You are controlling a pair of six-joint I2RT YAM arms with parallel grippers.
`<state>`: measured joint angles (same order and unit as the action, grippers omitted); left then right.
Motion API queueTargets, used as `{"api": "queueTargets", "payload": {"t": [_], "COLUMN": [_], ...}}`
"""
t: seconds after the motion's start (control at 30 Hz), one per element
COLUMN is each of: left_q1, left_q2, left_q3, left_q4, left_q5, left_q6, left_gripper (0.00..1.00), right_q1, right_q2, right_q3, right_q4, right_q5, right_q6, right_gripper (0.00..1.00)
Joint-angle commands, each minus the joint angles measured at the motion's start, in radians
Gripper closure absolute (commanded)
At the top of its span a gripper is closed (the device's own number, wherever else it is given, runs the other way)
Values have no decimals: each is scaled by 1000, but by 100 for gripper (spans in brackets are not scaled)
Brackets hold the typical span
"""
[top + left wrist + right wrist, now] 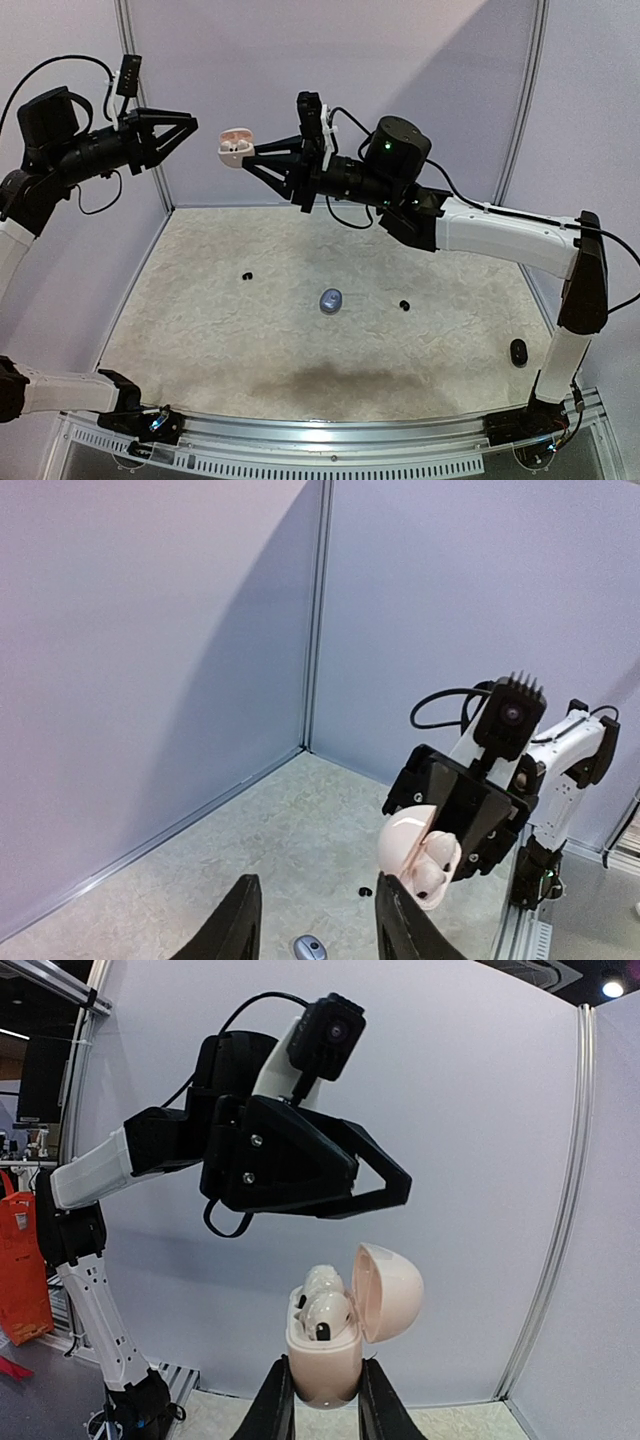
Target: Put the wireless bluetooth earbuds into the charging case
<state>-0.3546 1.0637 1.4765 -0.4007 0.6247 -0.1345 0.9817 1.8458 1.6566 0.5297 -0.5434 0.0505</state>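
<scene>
Next, I leave the charging case with my right gripper behind the gap between the silvery-grey item (372,280) and the earbud nearest the black case.
My right gripper (248,152) is shut on the body of a pale pink charging case (234,147), held high above the table. Its lid (386,1291) stands hinged open, and two white earbuds (322,1305) sit in the case (322,1365). My left gripper (190,125) hovers open and empty just left of the case, apart from it. In the left wrist view the case (415,855) shows just beyond the right fingertip (386,882). Two black earbuds (245,276) (404,305) lie loose on the table.
A silvery-grey rounded item (330,300) lies mid-table between the black buds. A black case (518,352) rests near the right arm's base. Grey panel walls (250,60) close the back and sides, and a metal rail (330,440) runs along the near edge.
</scene>
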Motion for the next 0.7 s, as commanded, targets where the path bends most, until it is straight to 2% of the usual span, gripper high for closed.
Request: {"api": "queueTargets", "payload": {"t": [0.0,0.27,0.47,0.67], "left_q1": [7,-29,-85,-107], "left_q2": [53,147,138,117], "left_q3": [-2,30,27,19], "left_q4": [-11,-53,-13,-23], "left_q5": [-2,1,94,118], "left_q6": [-42,-26,-5,39], "left_gripper": [61,70,71,72], "right_q1": [14,38,37,38], "right_q2": [-47,10,47,68], "right_q3": [-1,85,136,153], "right_q4": [-26,-88,-161,-196], "right_q5": [-42,-113,-84,-61], "right_q6": [-30,-23,-20,-23], "right_gripper": [100,100,100,100]}}
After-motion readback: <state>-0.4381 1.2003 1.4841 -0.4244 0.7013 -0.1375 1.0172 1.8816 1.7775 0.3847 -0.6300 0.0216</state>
